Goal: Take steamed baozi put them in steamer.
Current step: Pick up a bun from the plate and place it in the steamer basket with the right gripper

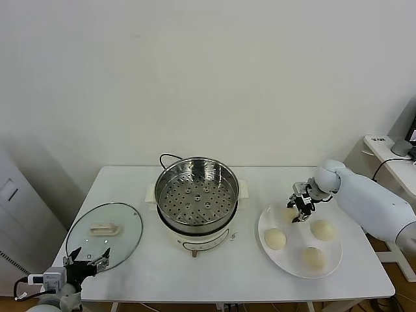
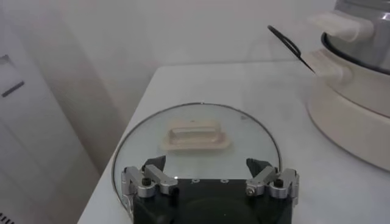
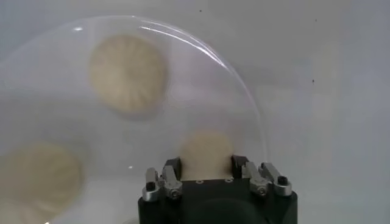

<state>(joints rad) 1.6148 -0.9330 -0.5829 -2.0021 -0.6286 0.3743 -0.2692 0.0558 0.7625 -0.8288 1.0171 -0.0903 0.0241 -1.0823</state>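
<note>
My right gripper needs to let go of the baozi on the far part of the steamer's perforated bottom (image 1: 198, 182), toward the steamer's back side.
The steamer (image 1: 195, 195) stands empty at the table's centre, a shiny perforated basket on a white cooker base (image 2: 359, 103). To its right a white plate (image 1: 294, 259) holds several cream-white baozi (image 1: 275, 239), (image 1: 322, 229), (image 1: 314, 258). My right gripper (image 1: 300, 211) (image 3: 207, 163) is down at the plate's far edge, its fingers pressed against both sides of one baozi (image 3: 206, 149), which still rests on the plate. Two other baozi (image 3: 128, 73), (image 3: 39, 176) show in the right wrist view. My left gripper (image 1: 86, 260) (image 2: 206, 164) hangs open and empty at the near left.
A round glass lid (image 1: 104, 234) (image 2: 195, 131) with a cream handle lies flat at the table's left, just beyond my left gripper. A black cord (image 1: 168, 158) (image 2: 289, 45) runs behind the cooker. A white side table (image 1: 390, 153) stands at the far right.
</note>
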